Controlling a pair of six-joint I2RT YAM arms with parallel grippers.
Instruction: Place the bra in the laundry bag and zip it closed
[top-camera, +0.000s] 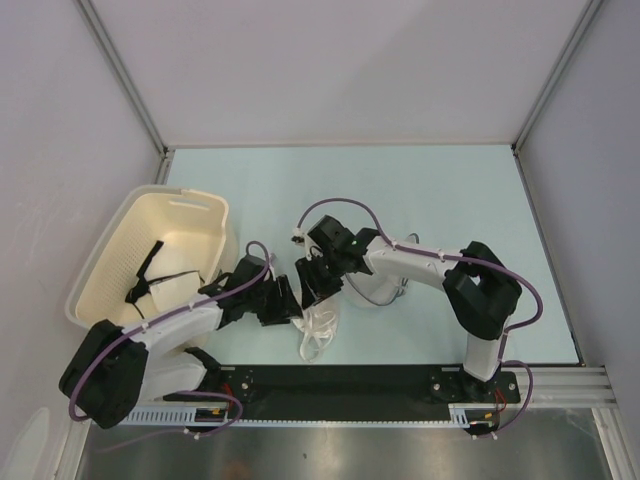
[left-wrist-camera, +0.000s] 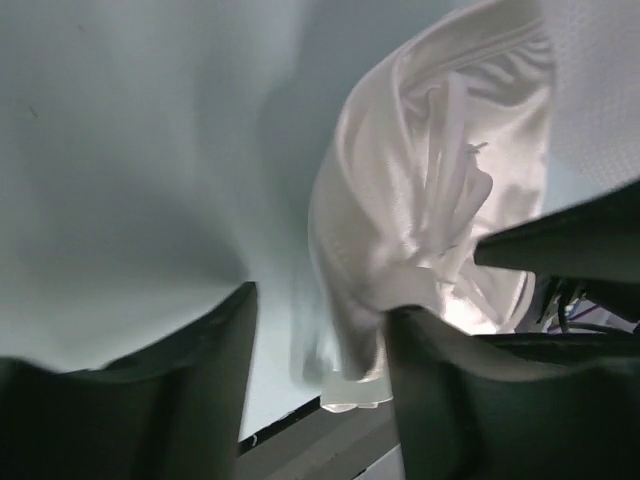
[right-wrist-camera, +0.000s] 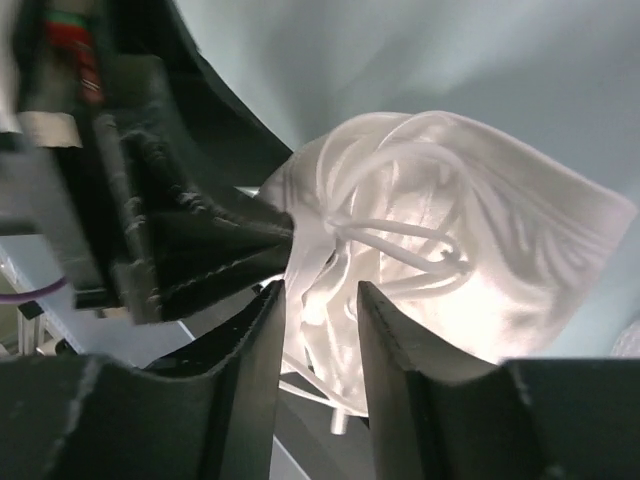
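The bra's fold is loose between my left gripper's fingers. My left gripper should pinch that fold before my right gripper takes the bra's straps (right-wrist-camera: 400, 251).
The white satin bra (top-camera: 320, 335) lies bunched on the table's near middle, between my two grippers. My right gripper (top-camera: 318, 283) is open over it: in the right wrist view the fabric (right-wrist-camera: 450, 230) and thin straps show through the gap between the jaws (right-wrist-camera: 315, 290). My left gripper (top-camera: 290, 305) is about half open beside it. In the left wrist view (left-wrist-camera: 320, 305) the bra (left-wrist-camera: 400, 200) only rests against the right finger (left-wrist-camera: 440, 380). The round mesh laundry bag (top-camera: 385, 290) lies on the table under my right arm, and its mesh shows at top right of the left wrist view (left-wrist-camera: 600, 80).
A large cream plastic basket (top-camera: 190, 215) stands at the left with a black strappy garment (top-camera: 150, 265) inside. The black mounting rail (top-camera: 350, 385) runs along the near edge. Pale blue table surface (top-camera: 440, 190) stretches behind the arms.
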